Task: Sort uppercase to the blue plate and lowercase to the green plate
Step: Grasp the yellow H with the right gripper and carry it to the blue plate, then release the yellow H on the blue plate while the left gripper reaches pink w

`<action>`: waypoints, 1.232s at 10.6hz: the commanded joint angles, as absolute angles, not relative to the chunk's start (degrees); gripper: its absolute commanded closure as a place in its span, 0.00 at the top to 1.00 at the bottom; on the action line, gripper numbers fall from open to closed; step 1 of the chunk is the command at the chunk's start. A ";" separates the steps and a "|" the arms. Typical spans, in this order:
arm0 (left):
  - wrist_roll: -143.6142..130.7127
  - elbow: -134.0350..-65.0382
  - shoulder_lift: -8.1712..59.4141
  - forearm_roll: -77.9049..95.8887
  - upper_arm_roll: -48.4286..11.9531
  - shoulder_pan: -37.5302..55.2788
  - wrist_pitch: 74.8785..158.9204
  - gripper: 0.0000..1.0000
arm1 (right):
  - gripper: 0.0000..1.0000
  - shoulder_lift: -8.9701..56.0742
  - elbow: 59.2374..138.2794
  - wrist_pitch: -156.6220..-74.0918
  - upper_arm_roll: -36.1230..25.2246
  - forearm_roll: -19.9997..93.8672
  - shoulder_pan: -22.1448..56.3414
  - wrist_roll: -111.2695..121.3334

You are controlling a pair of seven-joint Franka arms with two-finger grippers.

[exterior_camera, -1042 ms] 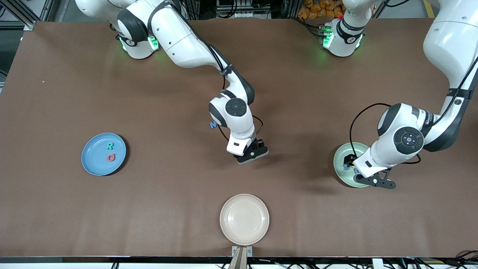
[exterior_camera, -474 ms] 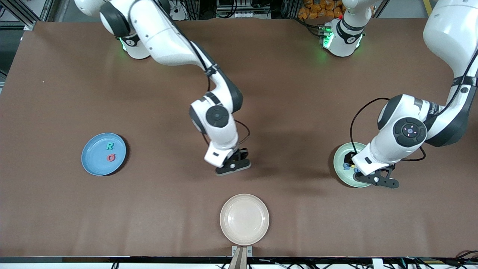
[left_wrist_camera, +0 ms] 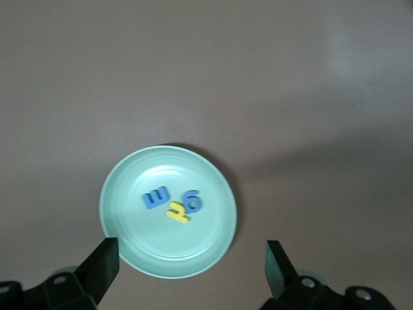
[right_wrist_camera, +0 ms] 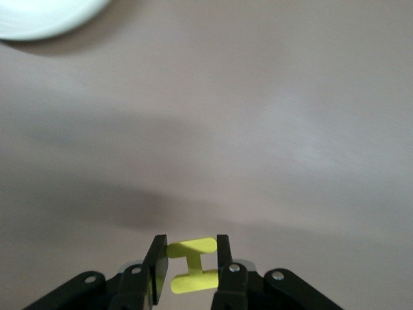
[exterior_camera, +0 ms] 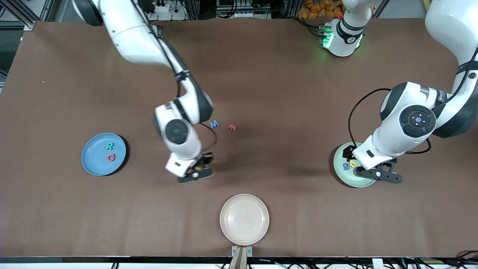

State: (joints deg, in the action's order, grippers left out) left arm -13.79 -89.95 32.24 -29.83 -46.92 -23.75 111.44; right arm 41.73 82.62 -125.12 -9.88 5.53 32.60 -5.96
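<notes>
My right gripper will put the yellow H down on the blue plate (exterior_camera: 101, 156) next to the red Q.
My right gripper (exterior_camera: 196, 172) hangs over bare table between the blue plate (exterior_camera: 93, 164) and the cream plate, shut on the yellow H (right_wrist_camera: 192, 265), which sits flat between its fingers (right_wrist_camera: 157, 258). The blue plate holds the green R (exterior_camera: 109, 146) and red Q (exterior_camera: 111, 157). A blue M (exterior_camera: 214, 124) and a small red w (exterior_camera: 232, 127) lie side by side mid-table. My left gripper (left_wrist_camera: 190, 255) is open and empty above the green plate (left_wrist_camera: 129, 239), where a blue m (left_wrist_camera: 155, 198), a tiny yellow letter (left_wrist_camera: 177, 212) and a blue g (left_wrist_camera: 193, 201) lie.
A cream plate (exterior_camera: 244, 231) with nothing in it sits near the table's front edge, nearer to the camera than the two loose letters. The green plate (exterior_camera: 341, 175) lies toward the left arm's end of the table, the blue plate toward the right arm's end.
My right arm has swung toward the blue plate with the yellow H, uncovering the blue M and red w. The left gripper has shifted slightly over the green plate.
</notes>
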 commanded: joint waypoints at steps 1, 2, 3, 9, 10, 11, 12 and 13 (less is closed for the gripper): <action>-15.11 -89.56 31.82 -27.95 -46.93 -17.96 110.30 1.00 | 0.00 32.89 94.20 -124.81 -8.61 5.19 24.56 4.87; -17.21 -89.56 32.16 -27.86 -46.85 -15.06 110.30 1.00 | 0.00 32.00 95.26 -122.54 -8.70 5.19 21.22 9.18; -20.45 -89.65 32.60 -27.86 -46.76 -12.07 110.48 1.00 | 0.00 31.56 95.71 -120.69 -8.70 5.19 18.14 12.62; -39.35 -90.09 35.76 -25.58 -45.28 3.40 117.41 1.00 | 0.00 31.11 98.52 -115.14 -11.42 5.10 5.02 32.24; -41.11 -90.09 36.82 -25.75 -44.57 6.21 119.42 1.00 | 0.00 31.29 98.61 -115.05 -11.43 5.10 3.79 33.39; -42.52 -90.09 38.04 -26.10 -43.52 9.02 121.88 1.00 | 0.00 31.38 98.53 -115.05 -11.51 5.10 3.00 34.88; -42.63 -90.09 39.19 -26.36 -42.11 11.05 124.60 1.00 | 0.37 31.64 98.53 -115.22 -11.60 5.10 2.12 36.89; -42.71 -90.26 40.24 -26.63 -40.71 13.25 127.24 1.00 | 0.98 31.90 98.53 -115.75 -11.60 5.18 1.50 38.13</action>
